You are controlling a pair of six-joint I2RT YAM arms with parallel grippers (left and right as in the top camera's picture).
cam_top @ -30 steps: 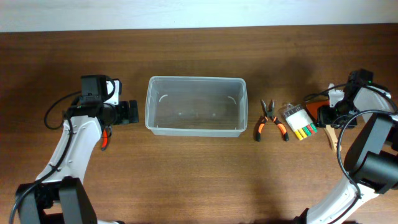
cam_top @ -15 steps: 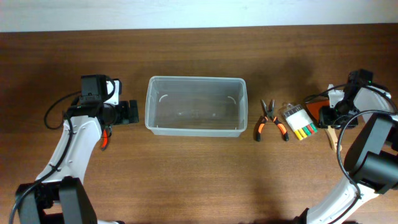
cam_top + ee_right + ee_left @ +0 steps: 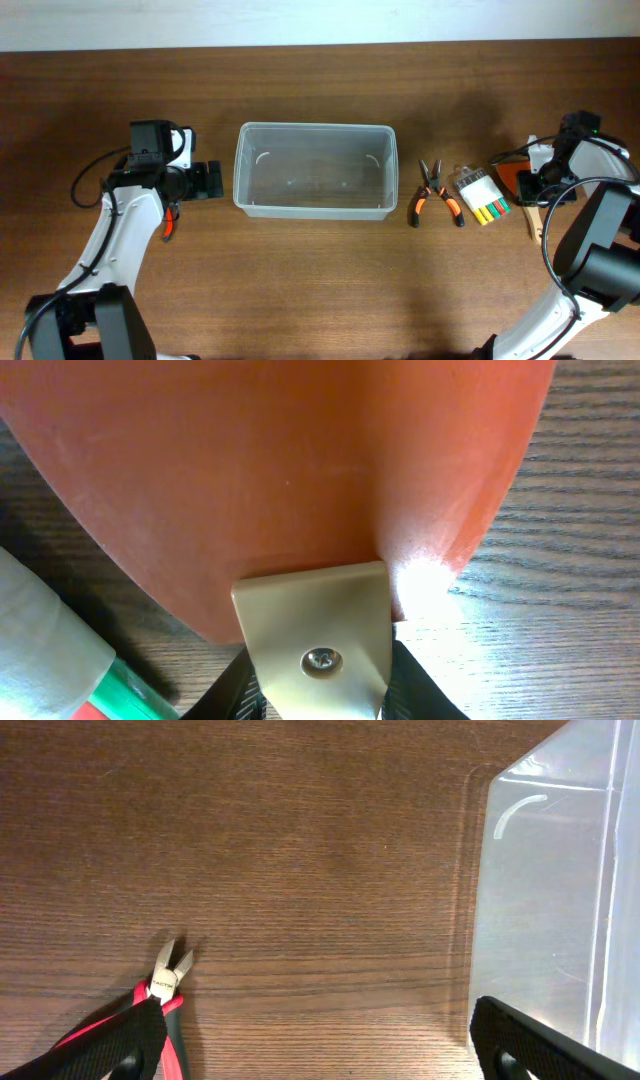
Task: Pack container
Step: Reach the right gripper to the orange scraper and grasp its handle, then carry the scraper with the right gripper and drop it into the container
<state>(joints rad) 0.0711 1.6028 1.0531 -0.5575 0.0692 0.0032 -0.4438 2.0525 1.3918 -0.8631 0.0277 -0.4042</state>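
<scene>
The robot's right gripper will release the orange spatula on the middle of the clear plastic tub's bottom (image 3: 328,168). The spatula now rests on the table.
The container (image 3: 315,127), a clear plastic tub, stands empty at the table's middle; its left wall shows in the left wrist view (image 3: 545,870). My left gripper (image 3: 212,180) is open and empty just left of the tub, fingers wide apart (image 3: 320,1040). Red-handled cutters (image 3: 168,222) lie by it on the table (image 3: 165,982). My right gripper (image 3: 532,190) at the far right is shut on the wooden handle of an orange spatula (image 3: 290,460), which rests on the table (image 3: 508,180); the fingers (image 3: 320,685) flank the handle.
Orange-handled pliers (image 3: 432,195) and a clear pack of coloured pieces (image 3: 482,197) lie between the tub and the right gripper. The pack's corner shows in the right wrist view (image 3: 50,650).
</scene>
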